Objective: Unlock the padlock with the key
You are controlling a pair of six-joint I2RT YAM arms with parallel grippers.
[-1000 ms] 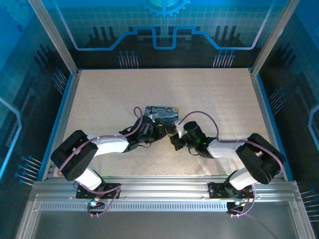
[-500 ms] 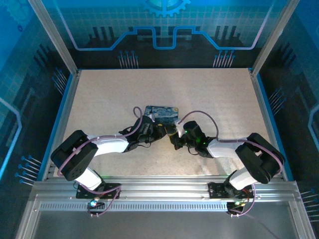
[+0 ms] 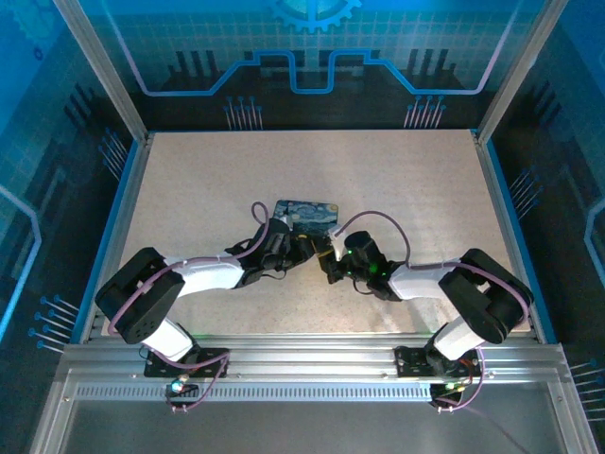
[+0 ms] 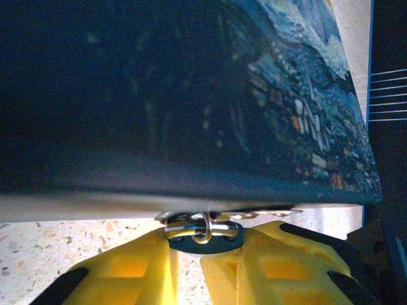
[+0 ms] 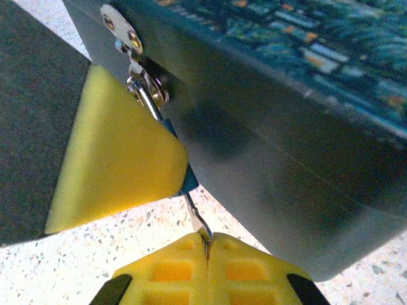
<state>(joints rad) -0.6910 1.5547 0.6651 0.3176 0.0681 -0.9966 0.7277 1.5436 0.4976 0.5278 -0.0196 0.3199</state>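
My left gripper is holding the padlock by its narrow sides. It should open, back away and grip the padlock by its broad sides [image 4: 208,246] to keep it steady.
The padlock [image 4: 205,244], a small dark-blue body with a silvery shackle [image 4: 191,227], hangs from the hasp on the tin box's front edge. My left gripper [image 4: 191,255] is shut on the padlock's body, with a yellow finger on each side. In the right wrist view a sliver of the padlock [image 5: 189,181] shows behind a left fingertip [image 5: 114,159]. The thin key [image 5: 196,218] runs from the padlock's underside down to my right gripper [image 5: 208,245], which is shut on the key's head. From above, both grippers [image 3: 310,249] [image 3: 328,260] meet at the box's near edge.
The blue-and-yellow Starry Night tin box [image 3: 307,214] lies mid-table, and its dark side wall [image 5: 286,165] stands close beside both grippers. The speckled tabletop [image 3: 397,180] stretches around it. Blue rails and frame posts border the table.
My right gripper has crept a little to the left, toward the padlock and the left gripper. The left arm and the box have stayed put.
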